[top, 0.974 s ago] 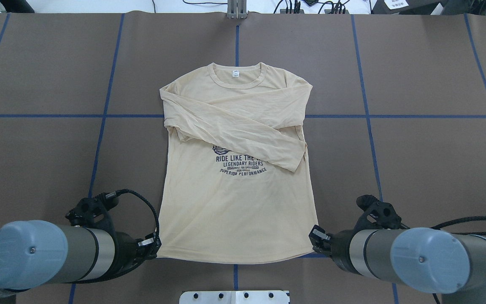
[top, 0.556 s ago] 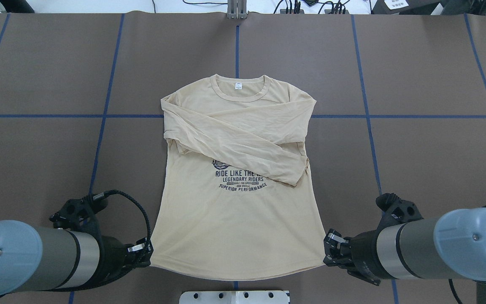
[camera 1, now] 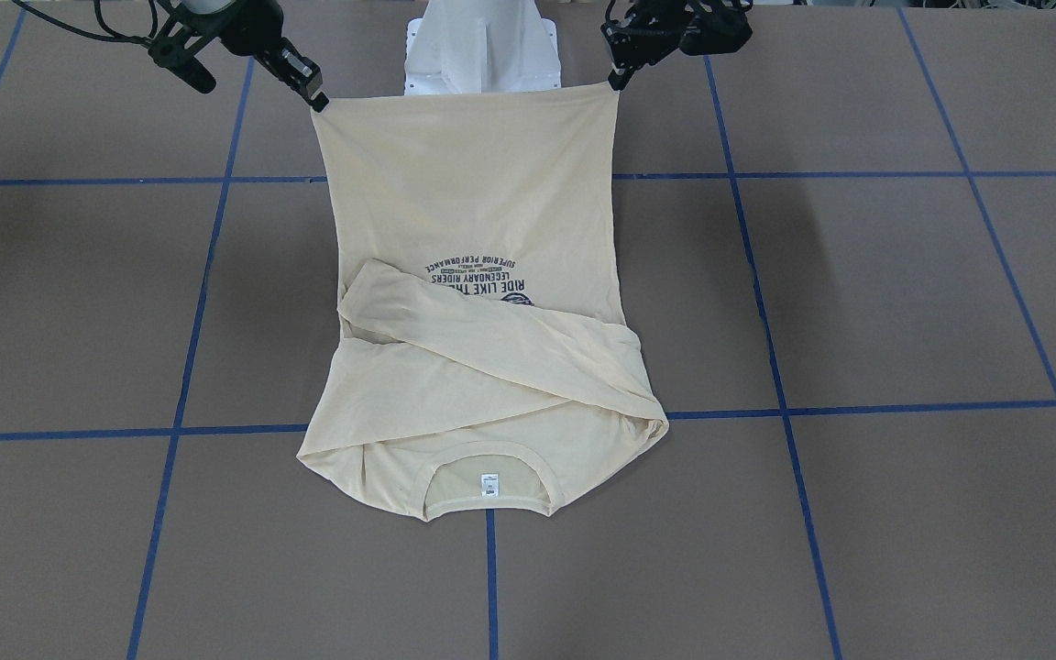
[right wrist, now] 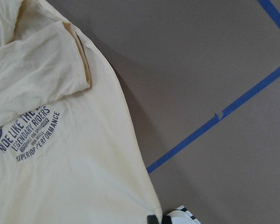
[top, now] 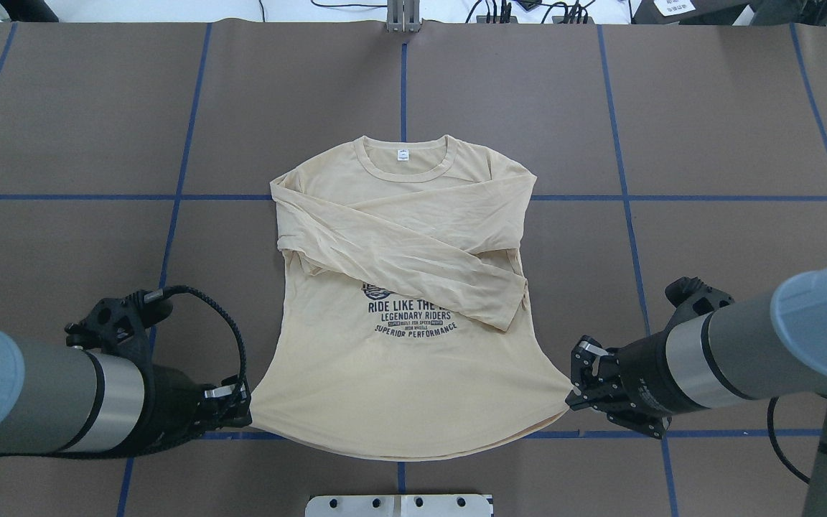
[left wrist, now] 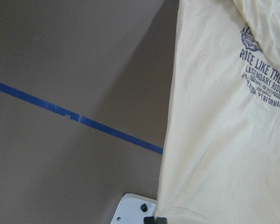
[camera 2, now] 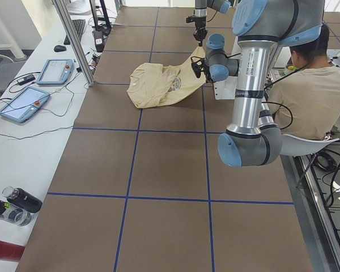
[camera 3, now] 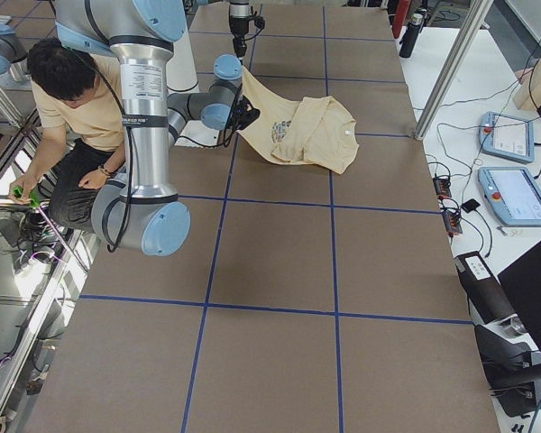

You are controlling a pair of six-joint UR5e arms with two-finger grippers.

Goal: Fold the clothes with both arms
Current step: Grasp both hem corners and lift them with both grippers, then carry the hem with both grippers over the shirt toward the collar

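Note:
Next, I let go of the shirt's hem corner with my right gripper on the outer shoulder fold [camera 1: 326,466], straight along that side of the shirt from the hem.
The pale cream-yellow long-sleeved shirt [top: 399,359] lies front up on the brown table. Both sleeves are folded across its chest, and the collar [top: 403,154] is at the far side. My left gripper [top: 247,411] is shut on the left hem corner. My right gripper [top: 573,391] is shut on the right hem corner. The hem is lifted off the table and stretched taut between them. The front-facing view shows the left gripper [camera 1: 615,84] and the right gripper [camera 1: 317,101] holding the raised hem. The shirt [left wrist: 224,140] hangs in the left wrist view and also in the right wrist view [right wrist: 60,163].
The white pedestal base [top: 399,505] sits just behind the hem. Blue tape lines [top: 176,197] grid the table. A seated person [camera 2: 317,90] is beside the robot. Pendant tablets [camera 2: 22,102] and bottles [camera 2: 17,204] lie on the side bench.
Both grippers have lifted the hem corners and moved apart, stretching the hem. The shirt has slid toward the robot, so the collar is nearer.

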